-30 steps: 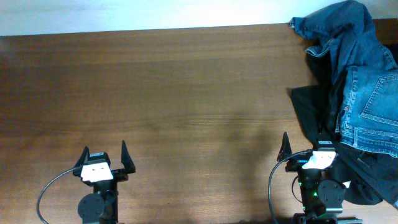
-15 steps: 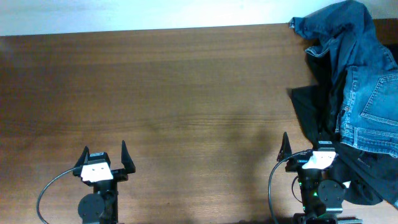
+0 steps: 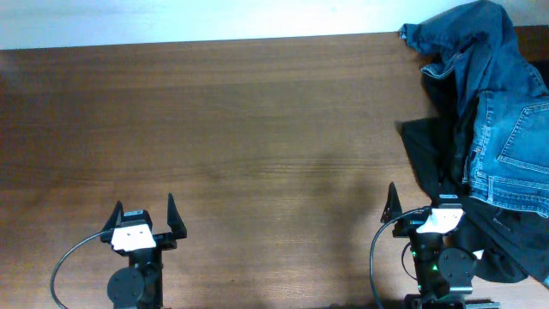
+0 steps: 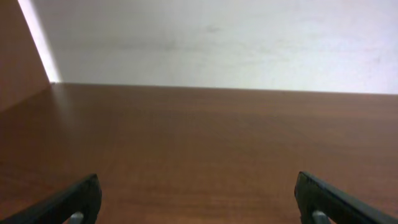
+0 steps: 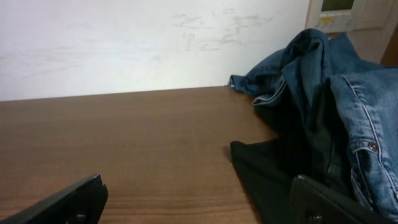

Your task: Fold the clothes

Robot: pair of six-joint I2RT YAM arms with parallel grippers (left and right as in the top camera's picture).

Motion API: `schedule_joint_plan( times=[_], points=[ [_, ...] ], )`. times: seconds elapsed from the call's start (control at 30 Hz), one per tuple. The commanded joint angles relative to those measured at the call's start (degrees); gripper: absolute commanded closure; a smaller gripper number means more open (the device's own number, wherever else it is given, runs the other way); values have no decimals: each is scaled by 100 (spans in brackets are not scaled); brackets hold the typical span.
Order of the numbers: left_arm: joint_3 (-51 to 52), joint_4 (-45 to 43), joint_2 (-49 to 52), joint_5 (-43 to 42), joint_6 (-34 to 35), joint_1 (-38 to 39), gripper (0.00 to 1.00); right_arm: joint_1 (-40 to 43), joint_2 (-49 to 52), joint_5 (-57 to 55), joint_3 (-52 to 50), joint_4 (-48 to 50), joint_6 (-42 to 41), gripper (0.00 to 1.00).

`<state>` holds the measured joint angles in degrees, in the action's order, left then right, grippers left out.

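Observation:
The blue denim jeans are next for my right gripper. Next, I move it there and close it on their near edge [image 3: 485, 177], just below the corner of the pocket.
A pile of clothes lies at the table's right side: blue denim jeans [image 3: 502, 129] crumpled over a black garment [image 3: 433, 159]. Both show in the right wrist view, the jeans [image 5: 336, 93] above the black garment [image 5: 273, 174]. My right gripper [image 3: 418, 199] is open and empty at the front right, its right finger over the black garment's edge. My left gripper [image 3: 144, 211] is open and empty at the front left, over bare wood, far from the clothes. In the left wrist view the fingertips [image 4: 74, 199] show with only table between them.
The brown wooden table [image 3: 240, 129] stretches wide to the left of the pile. A white wall [image 5: 124, 43] runs behind the far edge. The jeans lie heaped on the table, with bare wood showing beyond them at the far right.

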<state>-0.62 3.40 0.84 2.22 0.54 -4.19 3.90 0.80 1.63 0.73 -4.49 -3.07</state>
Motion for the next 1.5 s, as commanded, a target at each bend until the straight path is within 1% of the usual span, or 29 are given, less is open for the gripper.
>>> schedule_joint_plan(
  times=[0.0,0.07,0.17,0.27,0.33,0.47,0.57,0.7,0.77,0.83,0.9,0.97,1.07,1.17,1.23,1.3,1.47],
  points=[
    [4,-221,-17,-422,79,2,1,26,-28,111,146,-282,-87,1],
    [-50,-170,-17,-767,83,2,1,26,-15,55,352,-579,-87,1],
    [-249,87,-17,-804,254,2,1,26,149,-302,800,-1008,-85,1],
    [-590,485,-9,-804,254,2,1,26,490,-588,1305,-1283,-85,2],
    [-813,682,50,-804,254,2,1,26,804,-702,1650,-1464,-83,1],
    [-1344,933,444,-804,251,2,1,26,1762,-866,2544,-1991,-79,1],
    [-1773,933,957,-802,249,2,1,26,2557,-881,3209,-2365,-42,1],
    [-2413,1003,1910,-807,251,2,1,26,3716,-879,4129,-3001,-42,1],
    [-2841,1270,2474,-807,251,2,1,26,4238,-844,4577,-3338,-44,1],
    [-3344,1700,3101,-807,249,2,1,26,4717,-636,4968,-3652,-42,1],
    [-3921,2173,3781,-957,249,2,1,31,5117,-715,5285,-3895,-20,1],
    [-4402,2326,4376,-1128,249,2,1,81,5440,-1375,5488,-3954,-103,2],
    [-4605,2332,4704,-1207,254,2,0,457,5810,-2009,5657,-3941,-262,1],
    [-4653,2229,4798,-1473,251,2,0,1215,6373,-1985,5812,-3923,-260,1],
    [-4653,2179,4843,-1486,249,2,1,1644,6736,-1985,5845,-3871,-260,1],
    [-4653,2151,4988,-1425,247,2,1,2155,7302,-1727,5847,-3547,-227,2],
    [-4653,2149,5351,-1429,249,2,1,2551,8249,-1578,5847,-2997,-168,1]
  ],
)
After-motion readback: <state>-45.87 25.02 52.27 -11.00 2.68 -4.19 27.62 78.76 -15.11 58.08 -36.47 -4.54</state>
